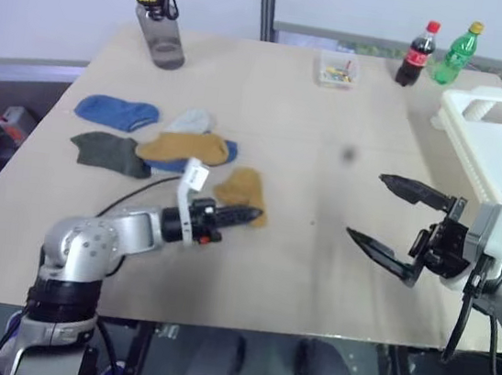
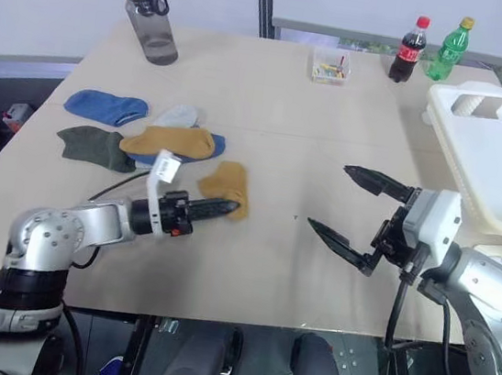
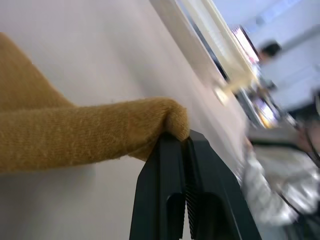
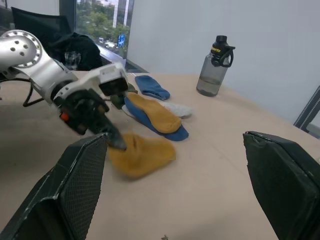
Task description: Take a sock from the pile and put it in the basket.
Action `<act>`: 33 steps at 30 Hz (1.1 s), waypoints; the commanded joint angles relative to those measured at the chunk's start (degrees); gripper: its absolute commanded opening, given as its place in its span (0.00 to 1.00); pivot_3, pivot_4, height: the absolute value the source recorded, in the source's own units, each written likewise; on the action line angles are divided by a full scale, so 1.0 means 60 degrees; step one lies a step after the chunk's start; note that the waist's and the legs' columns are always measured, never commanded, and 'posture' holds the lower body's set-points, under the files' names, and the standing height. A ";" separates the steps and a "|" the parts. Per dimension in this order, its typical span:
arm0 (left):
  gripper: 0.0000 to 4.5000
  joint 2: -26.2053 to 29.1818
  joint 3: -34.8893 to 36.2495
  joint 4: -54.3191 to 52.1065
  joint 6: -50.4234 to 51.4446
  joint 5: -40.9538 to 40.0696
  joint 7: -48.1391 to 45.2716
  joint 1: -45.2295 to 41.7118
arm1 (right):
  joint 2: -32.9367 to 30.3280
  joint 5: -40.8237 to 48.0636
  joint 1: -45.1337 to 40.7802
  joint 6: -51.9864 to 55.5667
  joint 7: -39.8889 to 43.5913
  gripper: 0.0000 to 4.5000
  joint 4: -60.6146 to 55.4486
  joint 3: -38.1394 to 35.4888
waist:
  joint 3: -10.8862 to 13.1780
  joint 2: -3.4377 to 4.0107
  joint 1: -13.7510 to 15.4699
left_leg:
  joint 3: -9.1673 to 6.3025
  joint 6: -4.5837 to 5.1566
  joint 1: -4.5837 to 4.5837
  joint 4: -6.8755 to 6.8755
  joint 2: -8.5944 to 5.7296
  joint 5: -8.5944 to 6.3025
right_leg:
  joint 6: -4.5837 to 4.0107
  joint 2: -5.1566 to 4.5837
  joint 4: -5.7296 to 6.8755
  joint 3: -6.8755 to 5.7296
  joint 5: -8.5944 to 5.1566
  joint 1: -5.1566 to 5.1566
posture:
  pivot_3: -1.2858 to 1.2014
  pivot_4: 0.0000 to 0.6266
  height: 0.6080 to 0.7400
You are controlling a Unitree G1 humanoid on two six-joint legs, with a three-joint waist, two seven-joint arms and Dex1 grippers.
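My left gripper has the mustard sock. It will release the sock on the bare tabletop [image 1: 339,255] beside the end of my right gripper's nearer finger.
The pile [image 1: 151,137] of blue, dark green, pale grey and mustard socks lies on the left half of the table. One mustard sock [image 1: 246,191] lies apart from it, toward the middle. My left gripper [image 1: 252,214] points right and is shut on this sock's near edge; the left wrist view shows the folded cloth [image 3: 75,135] pinched at the fingertips [image 3: 172,145]. My right gripper [image 1: 366,205] hovers wide open over the table's right part, facing the sock with nothing between its fingers. The cream-white basket [image 1: 485,94] stands at the right edge, behind the right gripper.
A grey water bottle [image 1: 161,23] stands at the back left. A small clear box [image 1: 337,71], a cola bottle [image 1: 417,54] and a green bottle [image 1: 456,54] stand along the back edge. Bare tabletop lies between the two grippers.
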 commanded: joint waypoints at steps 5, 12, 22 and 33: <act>0.02 0.1842 -0.2667 0.0479 -0.0145 0.1261 -0.3771 -0.1148 | -0.0158 -0.0125 0.0384 0.0172 -0.0304 1.00 -0.0467 -0.0085 | 0.0004 0.0007 -0.0089 | 0.0006 0.0000 0.0001 -0.0004 0.0001 0.0000 | -0.0036 0.0005 -0.0001 0.0006 -0.0022 -0.0003 | 0.52 0.24 1.00; 0.02 0.3499 -0.5082 0.3818 -0.3551 0.5323 -0.6360 -0.2758 | -0.0340 -0.2137 0.0368 0.1444 -0.1898 1.00 -0.0555 0.1573 | 0.0005 0.0007 -0.0160 | 0.0009 0.0001 0.0012 -0.0024 0.0005 0.0001 | -0.0053 0.0013 0.0003 0.0005 -0.0033 -0.0010 | 0.52 0.24 1.00; 0.02 0.2370 -0.4012 0.4653 -0.5698 0.6658 -0.5696 -0.3080 | 0.1565 -0.3490 -0.2239 0.3892 -0.3221 1.00 0.1883 0.3880 | 0.0006 0.0011 -0.0128 | 0.0000 0.0004 -0.0010 -0.0012 0.0006 0.0003 | -0.0016 0.0009 0.0009 -0.0003 -0.0012 -0.0022 | 0.52 0.24 1.00; 0.00 0.1786 -0.2159 0.1218 -0.5291 0.6059 -0.3828 -0.0605 | 0.1762 -0.3579 -0.1802 0.5615 -0.3308 0.60 0.1884 0.4487 | 0.0005 0.0009 -0.0211 | -0.0026 0.0003 -0.0108 -0.0005 0.0024 0.0003 | -0.0010 -0.0006 0.0011 -0.0028 -0.0006 -0.0102 | 0.52 0.24 1.00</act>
